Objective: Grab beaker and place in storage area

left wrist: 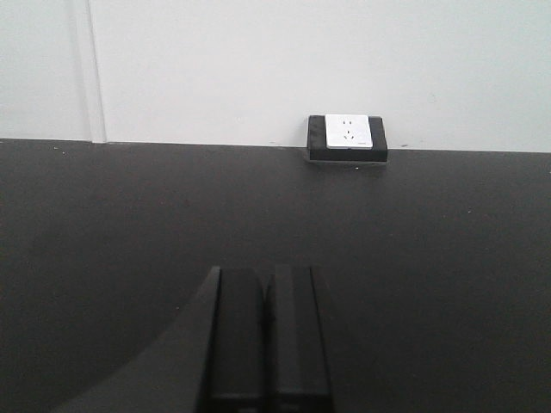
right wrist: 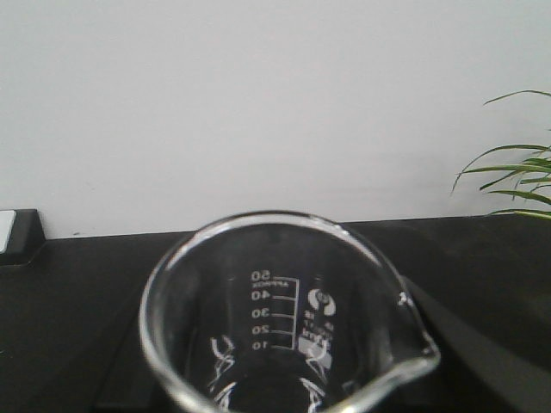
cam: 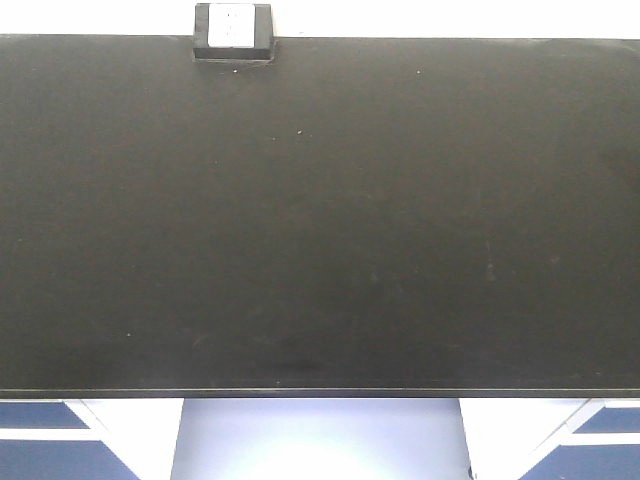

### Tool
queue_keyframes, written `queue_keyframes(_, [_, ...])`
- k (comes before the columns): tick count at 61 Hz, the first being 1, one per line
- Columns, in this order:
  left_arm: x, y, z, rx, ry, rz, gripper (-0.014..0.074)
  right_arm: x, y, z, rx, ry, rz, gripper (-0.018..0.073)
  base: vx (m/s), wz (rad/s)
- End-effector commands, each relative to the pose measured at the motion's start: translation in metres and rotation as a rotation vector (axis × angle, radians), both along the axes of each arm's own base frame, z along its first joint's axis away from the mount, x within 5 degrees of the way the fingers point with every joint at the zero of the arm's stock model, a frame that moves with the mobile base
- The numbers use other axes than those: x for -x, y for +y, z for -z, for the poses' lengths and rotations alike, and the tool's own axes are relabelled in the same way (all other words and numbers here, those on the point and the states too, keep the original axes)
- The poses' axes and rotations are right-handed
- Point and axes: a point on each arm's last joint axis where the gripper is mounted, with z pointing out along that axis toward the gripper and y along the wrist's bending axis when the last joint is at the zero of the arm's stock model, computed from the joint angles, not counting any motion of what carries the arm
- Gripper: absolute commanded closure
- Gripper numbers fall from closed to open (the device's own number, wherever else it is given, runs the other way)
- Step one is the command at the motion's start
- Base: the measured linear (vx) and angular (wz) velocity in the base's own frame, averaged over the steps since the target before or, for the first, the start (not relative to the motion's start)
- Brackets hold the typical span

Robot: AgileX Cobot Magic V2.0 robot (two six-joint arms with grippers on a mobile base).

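The beaker will leave my right gripper on the black benchtop (cam: 475, 260) beside the small pale upright scuff.
The beaker (right wrist: 284, 331), clear glass with a pour spout at its lower right and white marks from 10 to 50, fills the lower part of the right wrist view. It sits between the dark fingers (right wrist: 482, 344) of my right gripper (right wrist: 274, 297), which is shut on it above a black benchtop. The storage area (cam: 320, 220) is a wide matte-black benchtop and lies bare in the front view, where neither arm nor beaker shows. My left gripper (left wrist: 269, 272) hangs over this benchtop (left wrist: 430, 241), shut, with nothing between its fingers.
A black outlet box with a white faceplate (cam: 232, 30) stands at the bench's back edge against the white wall, also seen as the outlet box (left wrist: 347, 138) and at the far left (right wrist: 17, 234). Green plant leaves (right wrist: 516, 181) reach in at the right. Blue cabinets (cam: 40, 440) sit below the front edge.
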Motion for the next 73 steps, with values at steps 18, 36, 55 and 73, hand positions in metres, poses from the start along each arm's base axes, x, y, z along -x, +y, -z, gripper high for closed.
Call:
queue_keyframes(18, [0.000, -0.002, -0.001, 0.012, -0.075, 0.020, 0.0605, -0.074, 0.021, 0.040, 0.162, 0.034, -0.294, 0.0560, 0.00, 0.00])
queue_keyframes(36, [0.000, -0.002, -0.001, 0.012, -0.075, 0.020, 0.0605, -0.099, 0.047, 0.117, 0.081, 0.093, -0.612, 0.0560, 0.00, 0.00])
queue_keyframes(55, [0.000, -0.002, -0.001, 0.012, -0.075, 0.020, 0.0605, -0.118, 0.047, 0.159, 0.096, 0.148, -0.635, 0.0560, 0.00, 0.00])
queue_keyframes(73, [0.000, -0.002, -0.001, 0.012, -0.075, 0.020, 0.0605, -0.127, 0.053, 0.200, 0.124, 0.123, -0.726, 0.0560, 0.00, 0.00])
